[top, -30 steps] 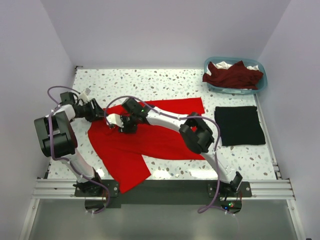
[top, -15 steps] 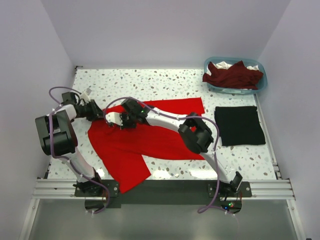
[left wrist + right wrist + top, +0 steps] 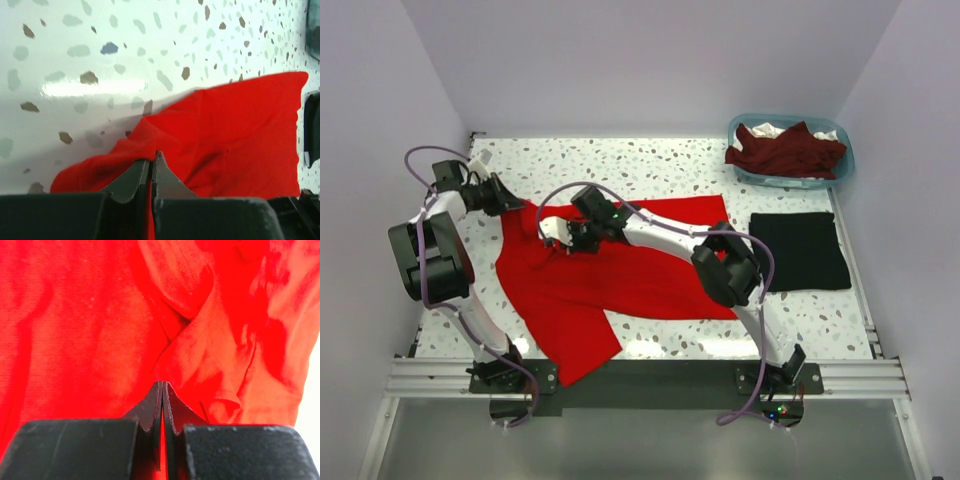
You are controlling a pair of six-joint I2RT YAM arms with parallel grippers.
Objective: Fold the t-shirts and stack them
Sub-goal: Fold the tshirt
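The red t-shirt's folded-in sleeve is wrinkled at the fingers of my right gripper. So next my right gripper grabs the cloth (image 3: 175, 367) again close by and straightens the sleeve first.
The bright red t-shirt (image 3: 620, 280) lies spread over the left and middle of the table, one part trailing toward the near edge. My left gripper (image 3: 519, 207) is shut on its far left edge; in the left wrist view (image 3: 151, 157) a peak of red cloth (image 3: 235, 135) sits pinched between the closed jaws. My right gripper (image 3: 563, 240) is shut on the shirt a little further in; the right wrist view (image 3: 162, 385) shows a wrinkled fold of red cloth (image 3: 75, 330) at its tips. The black t-shirt (image 3: 800, 250) lies folded at the right. The dark maroon t-shirt (image 3: 785, 150) is heaped in the basket.
The light blue plastic basket (image 3: 841, 176) stands at the far right corner of the speckled table (image 3: 650, 165). White walls close in the table on the left, back and right. The right arm reaches across the red shirt from the near right.
My left gripper has moved back and to the left, drawing the shirt's far left edge with it. My right gripper has shifted slightly toward the back with the cloth.
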